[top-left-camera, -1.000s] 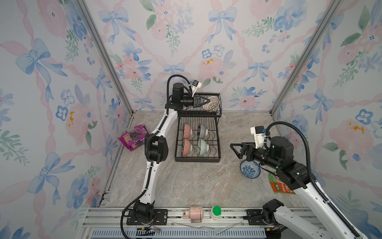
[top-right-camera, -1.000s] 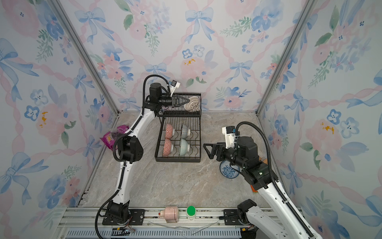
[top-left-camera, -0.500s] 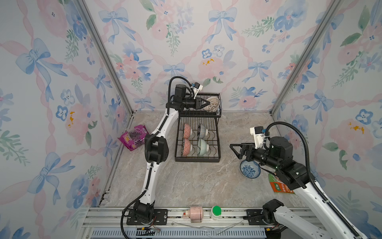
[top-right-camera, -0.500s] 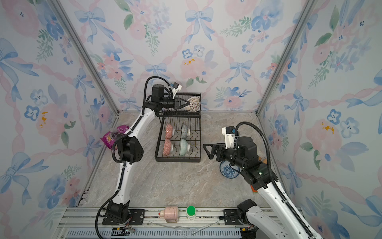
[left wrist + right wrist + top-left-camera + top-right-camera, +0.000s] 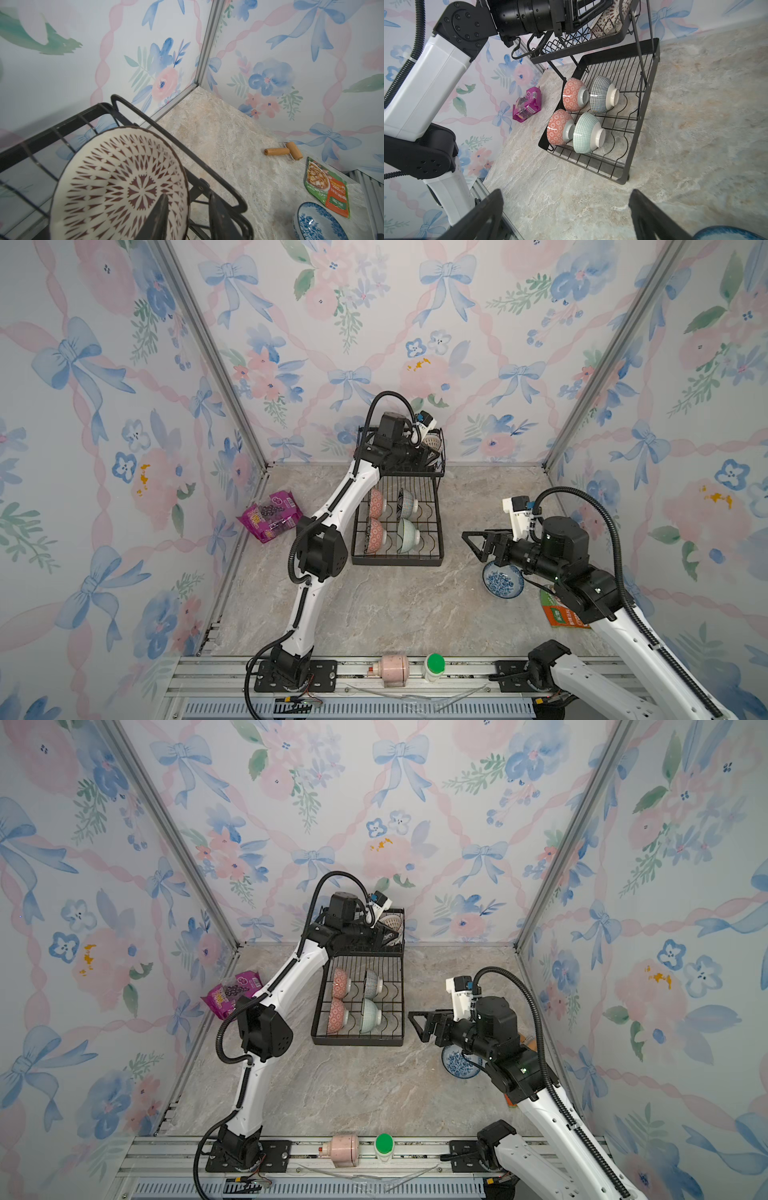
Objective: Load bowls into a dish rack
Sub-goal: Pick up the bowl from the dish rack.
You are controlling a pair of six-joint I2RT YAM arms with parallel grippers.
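Observation:
I will use my left gripper to take its rim [image 5: 182, 170], lift the white bowl clear and set it on edge, because it leans crooked by the upper level's end rail.
The black dish rack [image 5: 397, 562] stands at the back of the table. In its upper basket tier leans a white bowl with a dark lattice [image 5: 116, 182], seen in both top views [image 5: 432, 442] [image 5: 392, 922]. My left gripper [image 5: 188, 197] is closing and straddles that bowl's rim, one finger inside and one outside. The lower tier holds two pink-red bowls [image 5: 572, 94] [image 5: 559, 126], a dark striped bowl [image 5: 602, 94] and a mint bowl [image 5: 586, 133] on edge. A blue floral bowl [image 5: 500, 583] sits on the table under my right arm. My right gripper [image 5: 565, 199] is open and empty.
A purple snack pouch [image 5: 270, 516] lies left of the rack by the wall. A green and orange packet [image 5: 563, 616] and a wooden roller [image 5: 284, 150] lie at the right. A pink bottle [image 5: 392, 668] and a green-capped one [image 5: 434, 666] rest on the front rail.
My left gripper has gone from wide open to partly open, and the wrist has moved right over the upper basket. The right arm has not moved.

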